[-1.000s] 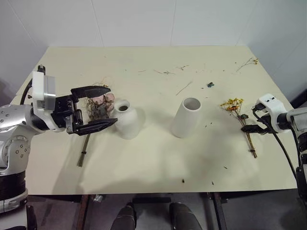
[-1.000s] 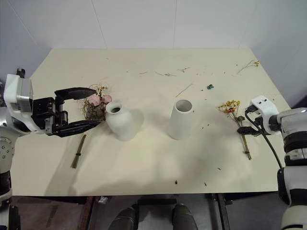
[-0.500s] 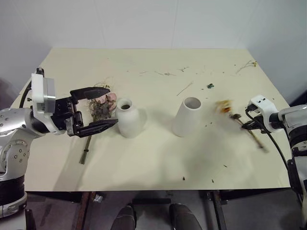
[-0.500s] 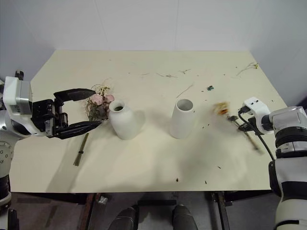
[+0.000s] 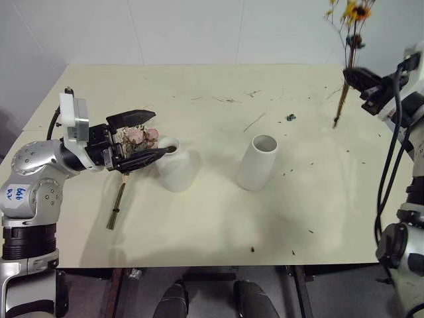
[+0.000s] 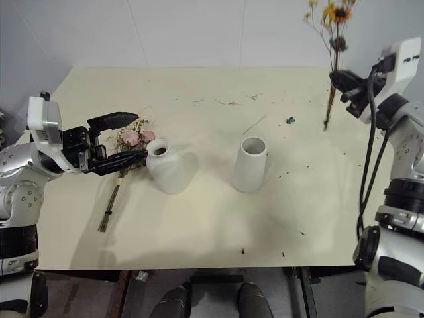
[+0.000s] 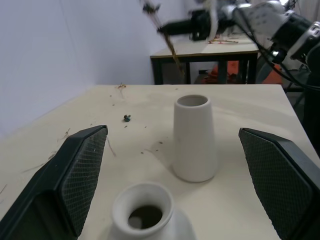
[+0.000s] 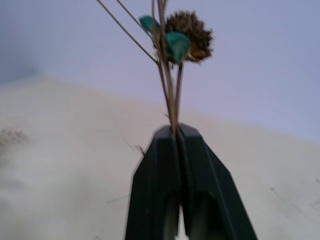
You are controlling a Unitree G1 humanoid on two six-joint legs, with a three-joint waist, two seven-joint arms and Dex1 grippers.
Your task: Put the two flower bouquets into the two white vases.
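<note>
The right gripper will release the yellow-orange bouquet inside the opening of the tall tapered vase (image 5: 265, 143). The bouquet is now held upright above the table.
The pink rose bouquet (image 5: 136, 138) lies on the table beside the squat white vase (image 5: 173, 164), its stems (image 5: 117, 204) trailing toward the front edge. My left gripper (image 5: 163, 132) hovers open over the roses, its lower finger reaching the squat vase's mouth (image 7: 142, 212). The tall tapered vase (image 5: 258, 161) stands mid-table, also seen past the left fingers (image 7: 75, 185). My right gripper (image 5: 351, 74) is raised high at the far right, shut on the thin stems of the yellow-orange bouquet (image 5: 349, 26), which stands upright above the table. The stems rise from the closed fingertips (image 8: 176, 131).
Loose twigs (image 5: 255, 121) and a small green scrap (image 5: 290, 117) are scattered over the back of the cream table (image 5: 212, 232). White walls stand behind and to the right. Another table (image 7: 220, 50) shows beyond in the left wrist view.
My right gripper closed on the yellow-orange bouquet and lifted it off the table, swinging it upright, high and toward the back. My left gripper edged forward over the roses toward the squat vase, still open.
</note>
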